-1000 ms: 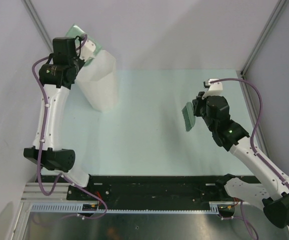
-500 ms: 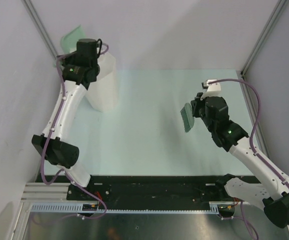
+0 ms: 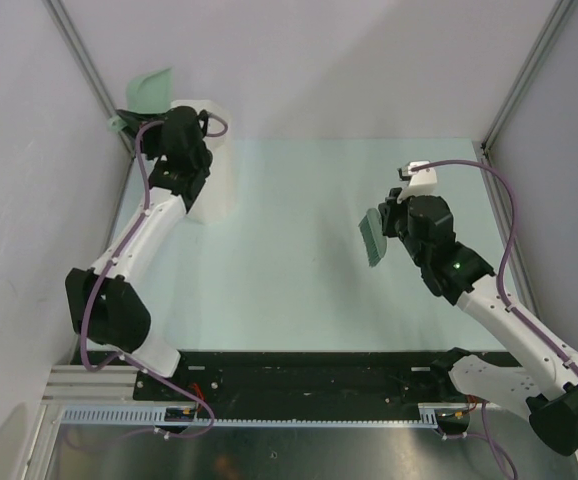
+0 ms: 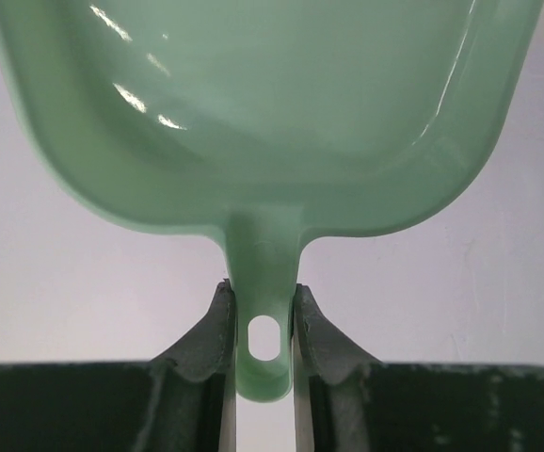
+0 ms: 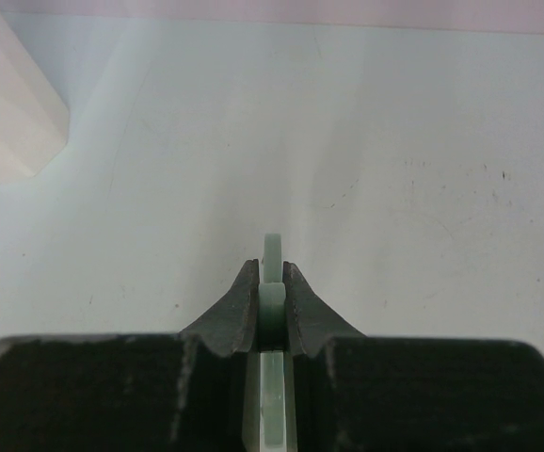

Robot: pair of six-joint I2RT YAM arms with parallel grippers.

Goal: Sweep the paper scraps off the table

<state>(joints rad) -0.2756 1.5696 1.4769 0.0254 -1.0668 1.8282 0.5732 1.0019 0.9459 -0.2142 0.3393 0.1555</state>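
Observation:
My right gripper has the green brush. It will let go of it on the middle of the table (image 3: 315, 252), a little nearer the front than the white bin.
No paper scraps show on the pale mint table (image 3: 299, 260) in any view. My left gripper (image 3: 165, 118) is shut on the handle of a light green dustpan (image 3: 149, 88), raised at the back left corner above the white bin (image 3: 212, 190). In the left wrist view the dustpan (image 4: 253, 113) fills the top, its pan bare, and its handle is pinched in my left gripper (image 4: 261, 311). My right gripper (image 3: 393, 228) hovers over the right half of the table, shut on a green brush (image 3: 374, 237). In the right wrist view the brush's thin edge (image 5: 271, 250) sticks out of my right gripper (image 5: 271, 282).
The tall white bin stands at the table's back left, its corner also showing as the bin (image 5: 8, 113) in the right wrist view. Grey walls and metal frame rails (image 3: 514, 90) close the back and sides. The black front rail (image 3: 309, 375) runs between the arm bases.
My left arm has swung round by the bin, and the dustpan now points up toward the back left corner. My right arm with the brush has barely moved.

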